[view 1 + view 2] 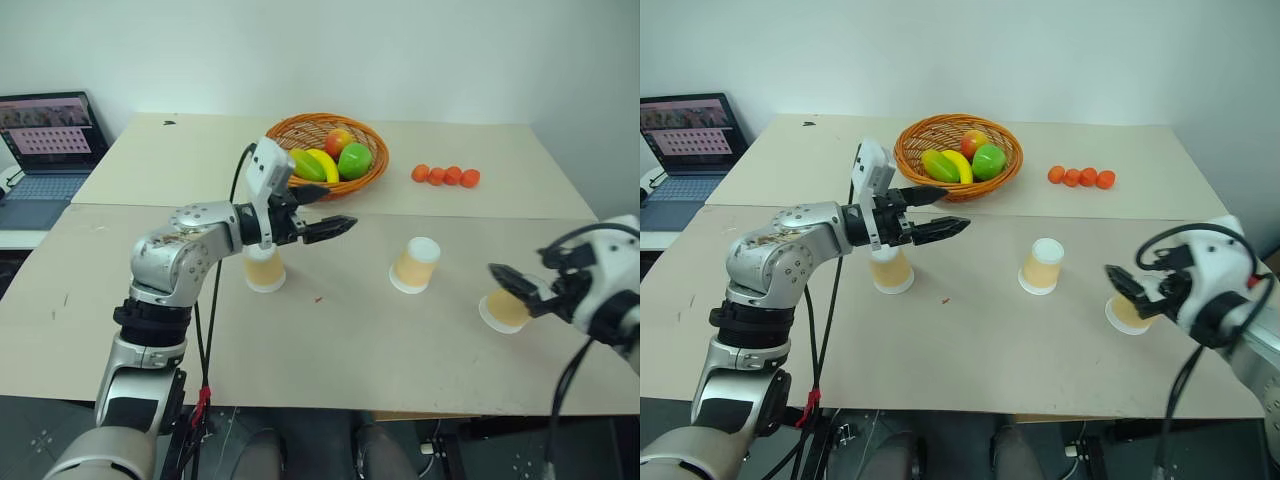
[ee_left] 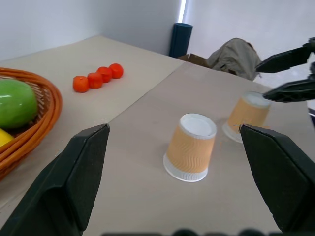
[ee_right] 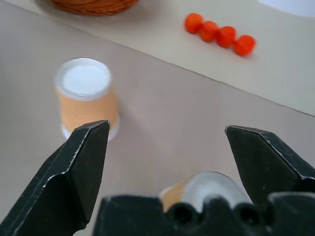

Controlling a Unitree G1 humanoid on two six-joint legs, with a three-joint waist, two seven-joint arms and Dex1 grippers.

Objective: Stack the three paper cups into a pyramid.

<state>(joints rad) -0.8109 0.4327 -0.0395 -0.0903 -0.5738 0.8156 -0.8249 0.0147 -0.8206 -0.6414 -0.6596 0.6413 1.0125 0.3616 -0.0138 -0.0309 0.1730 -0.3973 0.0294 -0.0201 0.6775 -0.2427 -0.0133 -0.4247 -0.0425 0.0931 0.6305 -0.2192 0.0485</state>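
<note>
The robot's right gripper needs to close around the tan middle of the paper cup (image 1: 507, 309) (image 3: 174, 195) standing farthest from the wicker basket.
Three paper cups stand upside down in a row on the table: the left cup (image 1: 265, 270), the middle cup (image 1: 415, 264) and the right cup (image 1: 503, 309). My left gripper (image 1: 333, 208) hovers open just above and past the left cup, pointing right toward the middle cup (image 2: 191, 147). My right gripper (image 1: 515, 285) is open at the right cup (image 3: 206, 184), which stands below it. Its fingertips reach past that cup toward the middle cup (image 3: 86, 96). No cup rests on another.
A wicker basket (image 1: 300, 130) with fruit stands behind the left cup. Several small orange fruits (image 1: 445, 176) lie in a row at the back right. A laptop (image 1: 45, 150) sits on a side table at far left. The table's front edge runs well in front of the cups.
</note>
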